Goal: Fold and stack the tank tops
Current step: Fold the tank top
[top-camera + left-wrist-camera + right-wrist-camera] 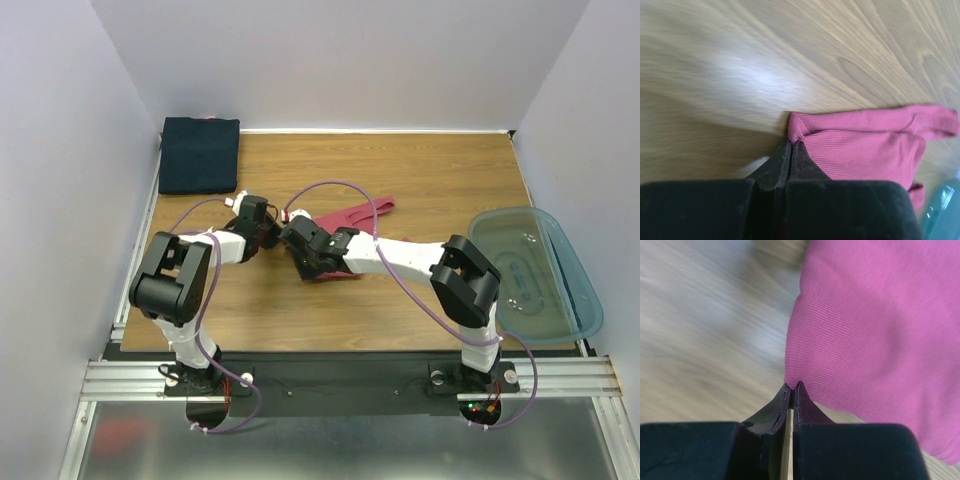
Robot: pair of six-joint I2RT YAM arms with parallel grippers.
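Note:
Next, I release the rose-red tank top's edge with my right gripper mid-table, on the cloth heap's side [376, 231] facing the plastic tub.
The rose-red tank top [352, 218] lies bunched in the middle of the wooden table, partly hidden under my right arm. My left gripper [268, 232] is shut on a corner of it; in the left wrist view the pinched cloth [855, 145] spreads right from the gripper [791, 143]. My right gripper [297, 252] is shut on another edge of the same top [875, 330], seen at the gripper's tips [792, 386] in the right wrist view. The dark navy tank top [199, 155] lies folded as a flat rectangle at the far left corner.
A translucent blue-green plastic tub [535, 275] sits at the right edge of the table, also showing in the left wrist view [942, 212]. White walls enclose the table on three sides. The two wrists are close together mid-table.

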